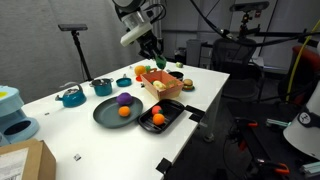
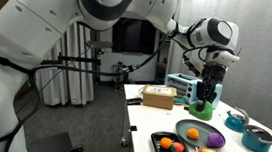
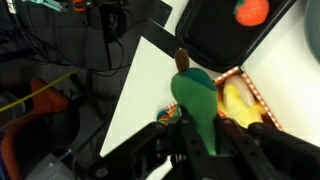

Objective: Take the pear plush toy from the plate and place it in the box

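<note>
Next, I release the green pear plush toy inside the orange box (image 1: 170,84), beside the yellow toy.
My gripper (image 1: 152,48) is shut on the green pear plush toy (image 1: 157,63) and holds it in the air above the orange box (image 1: 161,83). In the wrist view the pear (image 3: 194,98) sits between my fingers (image 3: 203,140), with the box (image 3: 250,95) and a yellow toy in it below. The dark grey plate (image 1: 106,113) holds a purple round toy (image 1: 124,99) and an orange ball (image 1: 125,112). In an exterior view the gripper (image 2: 207,93) holds the pear (image 2: 201,107) beyond the plate (image 2: 202,126).
A black rectangular tray (image 1: 160,120) with an orange ball and a red fruit toy lies next to the plate, near the table's front edge. Teal pots (image 1: 72,97) stand behind the plate. A cardboard carton (image 1: 25,160) sits at the table's end. More fruit toys lie beside the box.
</note>
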{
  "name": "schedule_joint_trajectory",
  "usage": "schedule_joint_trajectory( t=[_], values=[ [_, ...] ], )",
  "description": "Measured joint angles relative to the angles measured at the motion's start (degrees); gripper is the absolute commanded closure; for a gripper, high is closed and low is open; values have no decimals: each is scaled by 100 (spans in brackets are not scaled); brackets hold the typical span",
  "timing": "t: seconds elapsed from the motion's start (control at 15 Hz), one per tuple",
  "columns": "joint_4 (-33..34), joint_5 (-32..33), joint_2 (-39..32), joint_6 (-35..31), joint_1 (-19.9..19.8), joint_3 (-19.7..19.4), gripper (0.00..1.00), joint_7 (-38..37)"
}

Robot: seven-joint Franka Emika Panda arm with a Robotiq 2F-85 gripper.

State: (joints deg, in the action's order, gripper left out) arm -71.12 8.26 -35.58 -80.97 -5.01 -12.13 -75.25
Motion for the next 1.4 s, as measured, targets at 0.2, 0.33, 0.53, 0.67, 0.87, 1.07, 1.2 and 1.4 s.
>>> schedule_joint_trajectory(
  t=[0.2, 0.33, 0.53, 0.67, 0.87, 1.07, 1.2, 1.4],
  values=[
    [-853, -60, 522, 1, 4, 29, 95, -16],
    [-1438, -62, 888, 0, 9, 34, 95, -48],
    [-2296, -32, 1427, -25, 17, 34, 95, -308],
    [-2780, 254, 1731, -109, 39, 32, 95, -664],
    [-3350, 960, 2074, -273, 93, 32, 95, -1265],
    [-3760, 1696, 2303, -337, 142, 50, 95, -1749],
    [-3961, 2160, 2412, -351, 153, 87, 95, -2052],
    [-4192, 2739, 2525, -356, 155, 157, 95, -2488]
  ],
)
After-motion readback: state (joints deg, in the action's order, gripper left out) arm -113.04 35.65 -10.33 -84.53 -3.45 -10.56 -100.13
